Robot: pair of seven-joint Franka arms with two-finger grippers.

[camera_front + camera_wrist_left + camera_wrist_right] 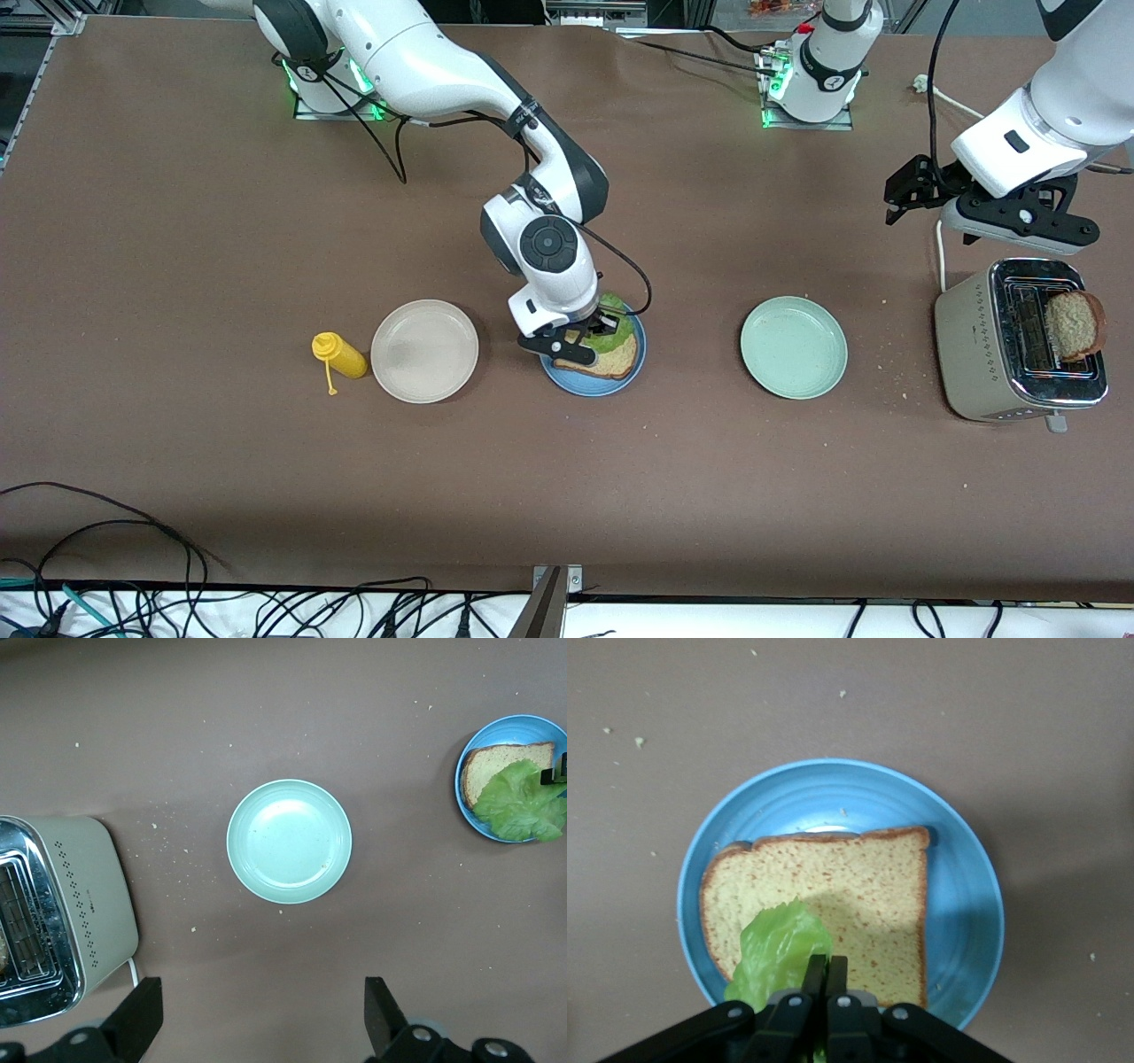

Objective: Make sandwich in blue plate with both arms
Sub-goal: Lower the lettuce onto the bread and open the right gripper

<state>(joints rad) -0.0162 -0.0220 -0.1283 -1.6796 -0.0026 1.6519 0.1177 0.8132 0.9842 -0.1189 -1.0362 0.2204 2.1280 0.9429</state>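
Observation:
I need to use my right gripper to let go of the lettuce leaf across the middle of the toast slice on the blue plate (598, 351) (822, 914).
The blue plate (567, 379) lies mid-table with one toast slice (617, 359) on it. My right gripper (604, 324) is low over the plate, shut on a ruffled green lettuce leaf (623, 329) that rests over the toast. In the right wrist view the shut gripper (827, 967) pinches the lettuce (775, 948) above the toast (859, 895) and plate (966, 904). A second toast slice (1075, 324) stands in the toaster (974, 350). My left gripper (897, 197) is open and empty in the air beside the toaster; in its wrist view (261, 1020) it is over bare table.
A pale green plate (794, 347) lies between the blue plate and the toaster; it also shows in the left wrist view (289, 842). A beige plate (424, 351) and a yellow squeeze bottle (339, 355) lie toward the right arm's end. Crumbs dot the table near the toaster.

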